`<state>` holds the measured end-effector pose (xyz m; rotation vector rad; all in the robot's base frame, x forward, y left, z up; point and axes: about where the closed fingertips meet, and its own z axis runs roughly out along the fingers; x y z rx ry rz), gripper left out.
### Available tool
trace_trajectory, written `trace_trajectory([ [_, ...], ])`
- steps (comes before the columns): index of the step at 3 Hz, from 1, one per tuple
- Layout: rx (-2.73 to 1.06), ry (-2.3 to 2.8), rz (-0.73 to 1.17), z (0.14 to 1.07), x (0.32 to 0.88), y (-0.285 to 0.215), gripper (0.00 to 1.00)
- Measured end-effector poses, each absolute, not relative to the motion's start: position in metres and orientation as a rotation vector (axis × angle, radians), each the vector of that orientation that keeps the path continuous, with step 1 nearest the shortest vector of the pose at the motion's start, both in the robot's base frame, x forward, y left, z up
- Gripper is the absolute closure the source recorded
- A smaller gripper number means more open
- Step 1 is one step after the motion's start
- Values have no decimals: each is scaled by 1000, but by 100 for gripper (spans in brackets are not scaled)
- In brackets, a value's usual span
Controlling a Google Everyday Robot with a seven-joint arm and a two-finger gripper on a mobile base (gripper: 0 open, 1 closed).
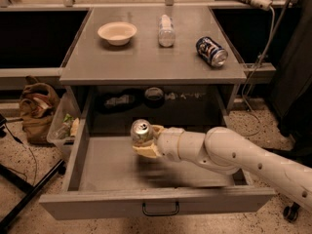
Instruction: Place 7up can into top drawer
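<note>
The robot's gripper will set the 7up can down on the bottom of the top drawer, straight (pixel 148 160) behind the dark loop handle.
The 7up can (pixel 141 131), pale silvery with a silver top, stands upright in my gripper (pixel 146 141). My gripper is shut on the can and holds it just above the floor of the open top drawer (pixel 112 167), left of the middle. My white arm (pixel 229 152) reaches in from the right across the drawer. The drawer is pulled fully out below the tabletop, and its dark loop handle (pixel 160 209) shows on the front panel.
On the tabletop (pixel 122 60) stand a white bowl (pixel 117 32), a clear plastic bottle (pixel 166 30) and a dark blue can (pixel 212 51) lying on its side. A bag (pixel 36 108) and a bin (pixel 63 126) sit on the floor at left. Cables hang at right.
</note>
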<state>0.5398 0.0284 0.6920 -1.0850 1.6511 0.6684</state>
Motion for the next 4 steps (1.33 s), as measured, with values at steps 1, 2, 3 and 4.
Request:
trace_trajectory([
  [1, -1139, 1661, 600, 678, 555, 29, 100],
  [2, -1172, 1695, 558, 659, 562, 25, 100],
  [3, -1192, 1740, 565, 640, 564, 20, 100],
  [4, -1216, 1759, 577, 635, 565, 21, 100],
])
